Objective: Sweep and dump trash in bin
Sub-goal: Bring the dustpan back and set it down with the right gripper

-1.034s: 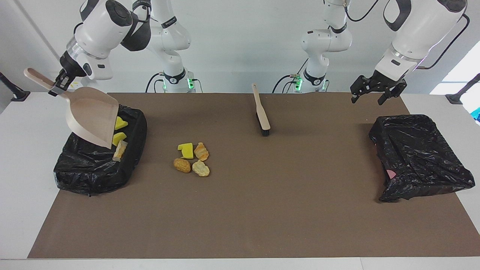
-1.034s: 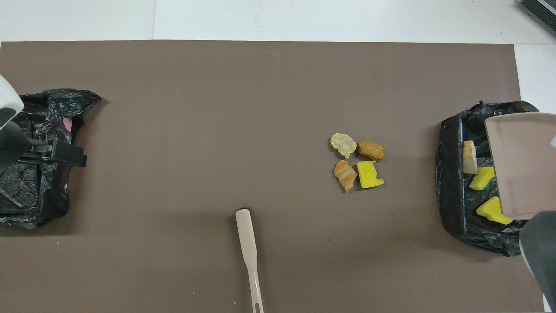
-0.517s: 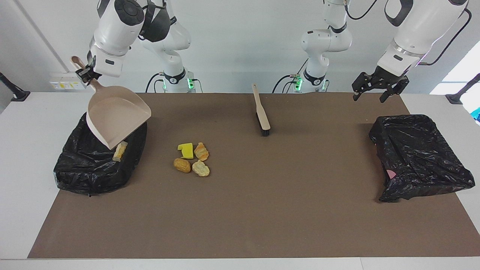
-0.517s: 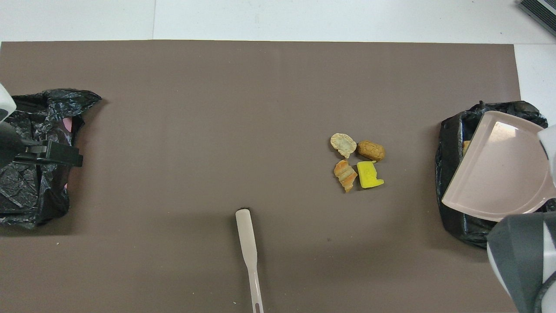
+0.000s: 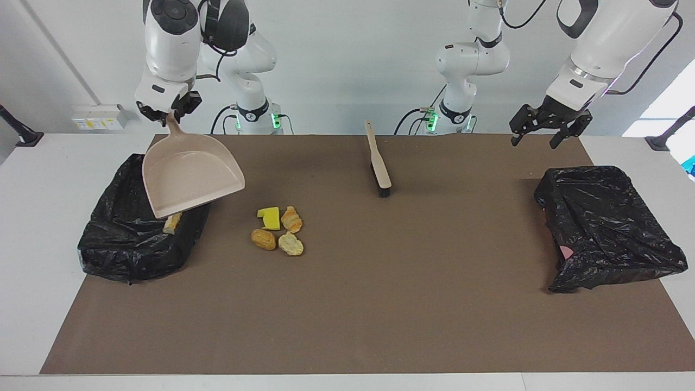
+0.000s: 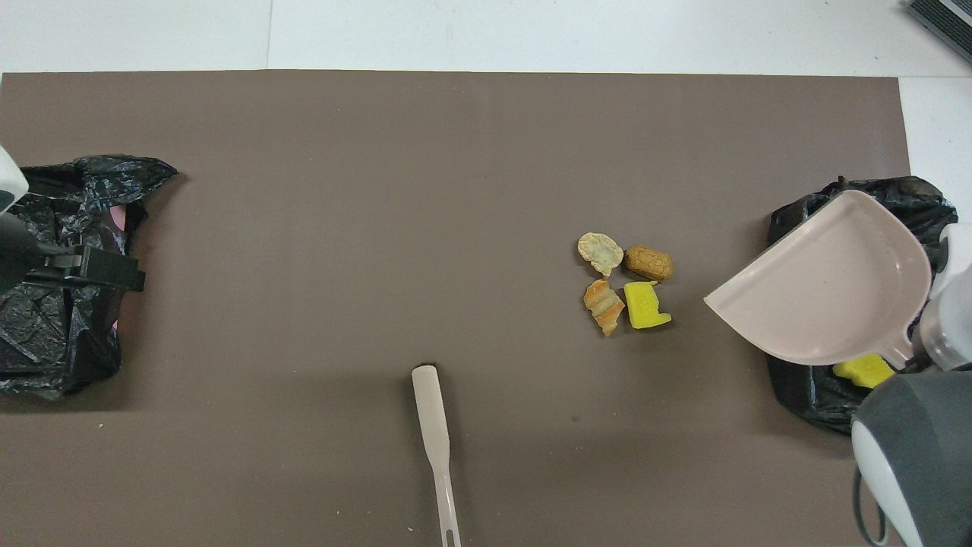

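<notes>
The bare brown mat (image 6: 441,201) is beyond the brush, beside the trash pieces. Next, my right gripper lets go of the beige dustpan there.
My right gripper (image 5: 169,114) is shut on the handle of the beige dustpan (image 5: 190,176), which hangs empty over the edge of the black-bagged bin (image 5: 122,239) at the right arm's end. Its mouth points toward the trash. One tan trash piece (image 5: 172,222) shows in the bin below the pan's lip, and a yellow piece (image 6: 862,371) shows there in the overhead view. Several trash pieces (image 5: 277,231) lie clustered on the brown mat beside the bin. My left gripper (image 5: 533,142) hangs open and empty in the air by the other black bag.
A brush (image 5: 378,163) lies on the brown mat (image 5: 380,304) near the robots, midway between the arms. A second black-bagged bin (image 5: 602,222) sits at the left arm's end. The mat ends short of the white table's edges.
My right gripper swung the dustpan from a steep tilt over the bin toward the trash pile, so its mouth now faces the pile. The left arm hardly moved.
</notes>
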Robot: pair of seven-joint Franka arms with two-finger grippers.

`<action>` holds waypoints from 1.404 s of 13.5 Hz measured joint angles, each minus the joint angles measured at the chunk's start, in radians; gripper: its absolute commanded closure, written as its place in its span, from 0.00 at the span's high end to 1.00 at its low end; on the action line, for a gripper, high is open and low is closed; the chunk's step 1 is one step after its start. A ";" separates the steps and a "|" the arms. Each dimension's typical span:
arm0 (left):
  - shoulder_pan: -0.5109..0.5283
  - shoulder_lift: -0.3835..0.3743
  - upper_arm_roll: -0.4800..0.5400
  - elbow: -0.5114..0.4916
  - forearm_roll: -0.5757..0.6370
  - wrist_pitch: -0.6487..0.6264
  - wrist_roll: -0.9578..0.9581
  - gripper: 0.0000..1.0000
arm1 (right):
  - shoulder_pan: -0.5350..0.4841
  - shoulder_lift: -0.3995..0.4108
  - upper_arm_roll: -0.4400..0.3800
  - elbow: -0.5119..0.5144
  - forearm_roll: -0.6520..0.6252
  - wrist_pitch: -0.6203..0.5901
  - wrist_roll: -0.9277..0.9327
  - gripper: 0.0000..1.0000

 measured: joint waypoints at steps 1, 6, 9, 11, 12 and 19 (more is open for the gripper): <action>0.000 0.000 0.000 0.000 0.000 0.000 0.000 1.00 | 0.007 0.001 0.006 0.000 0.041 0.019 0.053 0.00; 0.000 0.000 0.000 0.000 0.000 0.000 0.000 1.00 | 0.128 0.058 0.035 0.002 0.227 0.192 0.342 0.00; 0.000 0.000 0.000 0.000 0.000 0.000 0.000 1.00 | 0.225 0.150 0.037 0.061 0.289 0.243 0.493 0.00; 0.000 0.000 0.000 0.000 0.000 0.000 0.000 1.00 | 0.304 0.251 0.038 0.137 0.321 0.277 0.640 0.00; 0.000 0.000 0.000 0.000 0.000 0.000 0.000 1.00 | 0.344 0.306 0.038 0.175 0.323 0.307 0.706 0.00; 0.000 0.000 0.000 0.000 0.000 0.000 0.000 1.00 | 0.511 0.715 0.037 0.465 0.320 0.523 0.919 0.00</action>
